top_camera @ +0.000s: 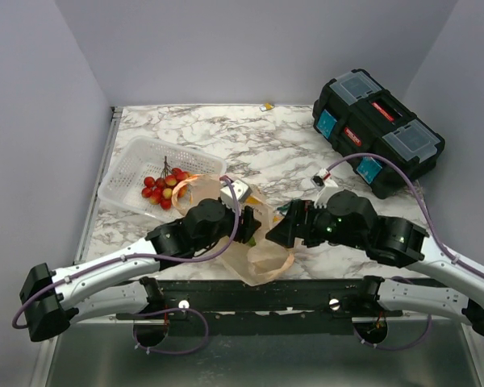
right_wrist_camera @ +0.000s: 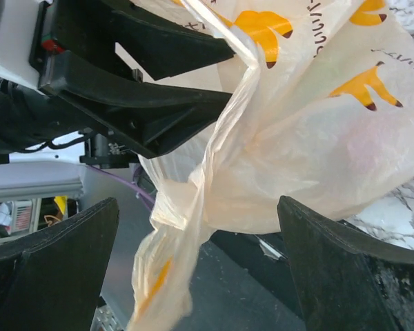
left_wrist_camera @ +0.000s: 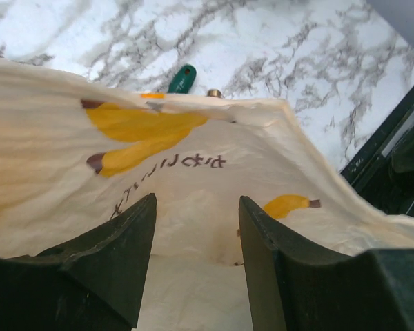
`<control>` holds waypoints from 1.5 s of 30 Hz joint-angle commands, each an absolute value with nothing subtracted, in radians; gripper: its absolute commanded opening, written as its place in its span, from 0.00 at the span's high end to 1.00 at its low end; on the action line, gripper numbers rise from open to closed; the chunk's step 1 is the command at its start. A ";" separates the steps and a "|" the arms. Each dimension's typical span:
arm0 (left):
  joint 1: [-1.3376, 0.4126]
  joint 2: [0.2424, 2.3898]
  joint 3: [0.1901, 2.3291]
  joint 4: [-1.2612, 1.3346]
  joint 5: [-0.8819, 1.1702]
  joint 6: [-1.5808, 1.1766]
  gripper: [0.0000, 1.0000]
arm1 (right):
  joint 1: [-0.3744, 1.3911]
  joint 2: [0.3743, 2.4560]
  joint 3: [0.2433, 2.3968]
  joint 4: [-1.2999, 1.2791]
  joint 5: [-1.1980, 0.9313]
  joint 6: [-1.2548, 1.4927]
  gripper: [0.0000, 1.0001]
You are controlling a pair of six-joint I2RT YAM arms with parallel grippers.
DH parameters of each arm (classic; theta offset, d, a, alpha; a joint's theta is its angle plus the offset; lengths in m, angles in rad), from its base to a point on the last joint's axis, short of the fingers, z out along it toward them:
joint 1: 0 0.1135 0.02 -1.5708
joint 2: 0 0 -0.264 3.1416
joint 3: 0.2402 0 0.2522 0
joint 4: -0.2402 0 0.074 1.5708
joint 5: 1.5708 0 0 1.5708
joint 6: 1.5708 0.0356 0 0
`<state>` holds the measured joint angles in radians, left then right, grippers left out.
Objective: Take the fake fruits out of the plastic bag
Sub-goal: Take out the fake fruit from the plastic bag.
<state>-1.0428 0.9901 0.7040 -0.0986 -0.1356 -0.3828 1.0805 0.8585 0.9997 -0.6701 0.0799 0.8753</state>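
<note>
The peach plastic bag has the hanging fold (top_camera: 280, 251) (right_wrist_camera: 199, 207). Next, I close my right gripper on it, because holding it keeps the bag open for my left gripper.
The peach plastic bag (top_camera: 262, 256) with banana prints lies crumpled at the table's front edge, between my two grippers. My left gripper (top_camera: 250, 227) is open, its fingers just above the bag's printed side (left_wrist_camera: 193, 152), jaws (left_wrist_camera: 196, 200) apart with only film between them. My right gripper (top_camera: 279, 234) is open wide, and a hanging fold of the bag (right_wrist_camera: 214, 200) sits between its jaws (right_wrist_camera: 199, 203) untouched. The left gripper's fingers (right_wrist_camera: 165, 89) show in the right wrist view at the top, a strand of bag running past their tips. Fake fruit shows in the white basket; the bag hides its contents.
A white mesh basket (top_camera: 137, 165) at back left holds a bunch of red-and-yellow berries (top_camera: 164, 187). A black toolbox (top_camera: 379, 129) stands at back right. A green piece (left_wrist_camera: 183, 78) pokes up behind the bag's far edge. Grey walls close in both sides.
</note>
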 commanded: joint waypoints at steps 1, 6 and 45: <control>-1.046 0.903 0.688 -0.057 -0.269 -0.413 0.49 | 1.082 0.902 1.052 -0.668 0.051 0.894 0.00; -1.046 0.857 0.675 -0.051 -0.274 -0.415 0.43 | 1.108 1.034 1.124 -0.778 0.159 0.917 0.00; -1.039 1.221 0.576 0.141 -0.227 -0.436 0.18 | 1.392 1.069 1.002 -0.857 0.510 0.994 0.99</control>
<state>-1.0416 1.1343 0.5236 0.1120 -0.1417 -0.4362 1.3823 1.0939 1.0210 -0.8959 0.5171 0.9932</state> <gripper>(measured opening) 0.804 0.012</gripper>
